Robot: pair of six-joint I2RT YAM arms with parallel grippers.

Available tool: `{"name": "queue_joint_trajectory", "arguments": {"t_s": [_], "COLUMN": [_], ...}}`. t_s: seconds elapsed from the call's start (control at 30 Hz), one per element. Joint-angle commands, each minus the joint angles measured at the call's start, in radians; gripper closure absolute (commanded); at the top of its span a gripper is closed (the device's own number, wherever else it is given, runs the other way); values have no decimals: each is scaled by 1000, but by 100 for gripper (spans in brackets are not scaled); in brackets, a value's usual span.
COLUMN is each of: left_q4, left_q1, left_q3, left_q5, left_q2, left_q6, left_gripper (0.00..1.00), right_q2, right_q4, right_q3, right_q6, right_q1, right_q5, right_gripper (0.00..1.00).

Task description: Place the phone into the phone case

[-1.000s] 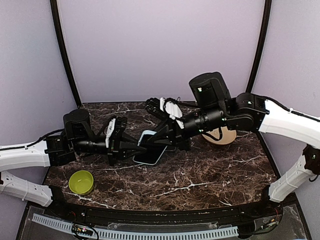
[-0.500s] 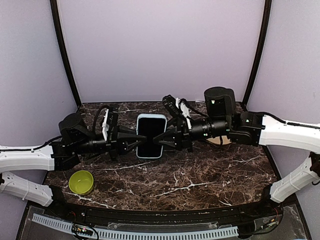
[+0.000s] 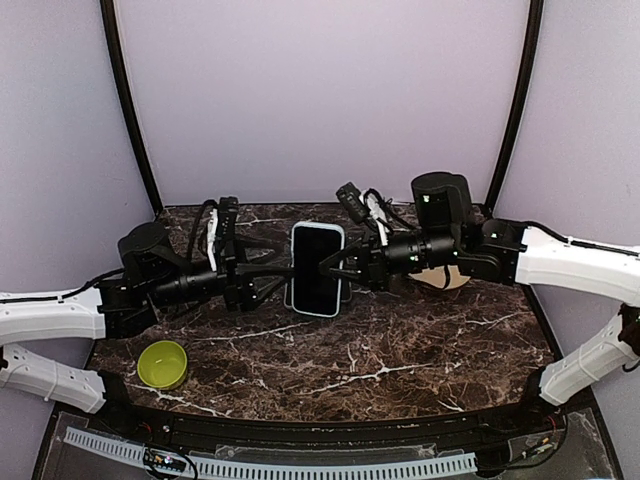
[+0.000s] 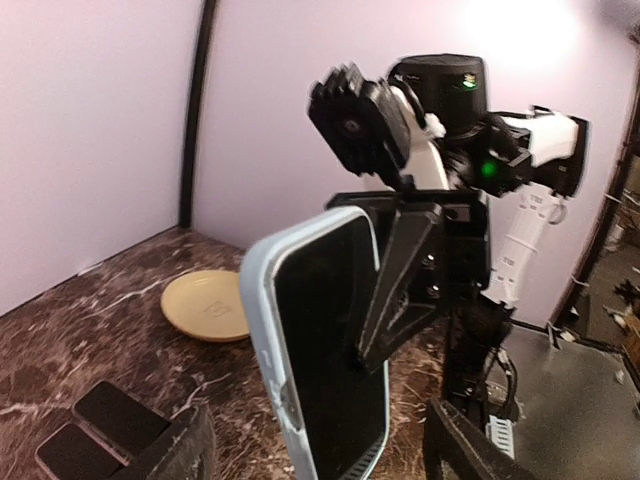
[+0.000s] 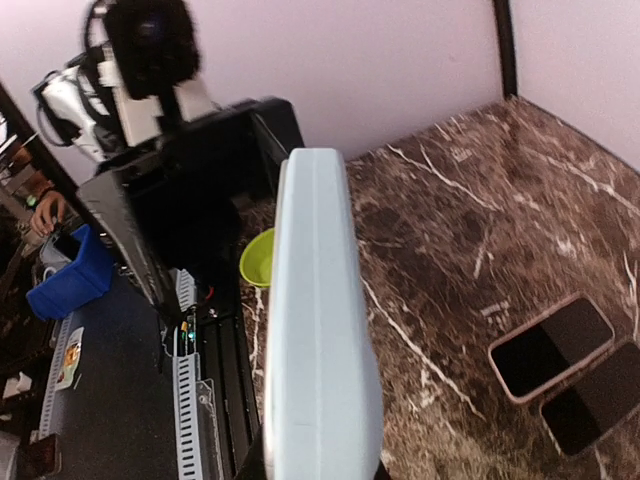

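The robot's right gripper will release the phone case on the marble [image 3: 366, 277] between the other phones and the tan plate.
The phone [image 3: 318, 270], black screen up, sits inside a light blue phone case [image 4: 262, 330] and is held off the table at mid-height. My right gripper [image 3: 338, 268] is shut on the case's right edge, one dark finger [image 4: 398, 280] lying across the screen. In the right wrist view only the case's pale side [image 5: 318, 330] shows, hiding the fingers. My left gripper [image 3: 272, 278] is open on the case's left side. Its fingers [image 4: 185, 450] stand wide apart on either side of the case, touching nothing.
A tan plate [image 3: 447, 273] lies at the back right behind the right arm. A green bowl [image 3: 163, 364] sits at the front left. Two other phones [image 5: 550, 345] lie flat on the marble near the back. Both arms meet over the table's middle.
The left gripper let go of the cased phone and opened wide. The right gripper kept hold of it, and the phone shifted slightly right and now stands straighter.
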Motion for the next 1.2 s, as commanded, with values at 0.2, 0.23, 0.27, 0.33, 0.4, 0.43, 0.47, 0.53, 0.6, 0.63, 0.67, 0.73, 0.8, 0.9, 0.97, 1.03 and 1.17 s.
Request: {"name": "queue_joint_trajectory", "arguments": {"t_s": [0.2, 0.23, 0.27, 0.33, 0.4, 0.43, 0.47, 0.53, 0.6, 0.63, 0.67, 0.73, 0.8, 0.9, 0.97, 1.03, 1.17], "left_q4": [-498, -501, -503, -499, -495, -495, -498, -503, -502, -502, -502, -502, -505, -511, -514, -515, -514], "left_q1": [150, 153, 154, 155, 157, 158, 159, 160, 162, 162, 163, 165, 166, 168, 167, 168, 169], "left_q3": [132, 132, 134, 133, 132, 131, 131, 130, 124, 122, 122, 122, 125, 126, 125, 123, 123], "left_q5": [-467, -464, -456, -438, -430, -432, -434, -445, -454, -455, -455, -454, -449, -448, -454, -458, -457], "left_q2": [84, 89, 96, 100, 99, 99, 99, 95, 92, 91, 90, 92, 95, 94, 91, 89, 92], "left_q6": [-27, -25, -22, -13, -4, -1, 3, 10, 16, 19, 24, 29, 33, 41, 46, 50, 53], "left_gripper": [20, 20, 20, 19, 19, 19, 19, 19, 19, 19, 19, 19, 19, 19, 19, 19, 19], "right_q2": [168, 181, 195, 238, 317, 355, 391, 453, 515, 544, 571, 622, 666, 729, 764, 782, 789], "right_q4": [-216, -225, -238, -301, -371, -409, -439, -469, -506, -523, -540, -567, -578, -594, -610, -603, -553], "right_q3": [-14, -13, -5, 54, 115, 150, 180, 232, 298, 335, 373, 442, 494, 545, 566, 562, 528], "right_q6": [309, 314, 311, 275, 231, 211, 195, 181, 163, 154, 146, 133, 125, 126, 125, 140, 181], "right_q1": [-180, -204, -225, -271, -315, -336, -356, -386, -406, -416, -422, -433, -445, -466, -480, -494, -514], "right_q5": [-6, -4, 9, 49, 87, 92, 94, 113, 122, 130, 138, 156, 151, 141, 145, 163, 215], "right_gripper": [100, 100, 100, 100, 100, 100, 100, 100, 100, 100, 100, 100, 100, 100, 97, 90, 74]}}
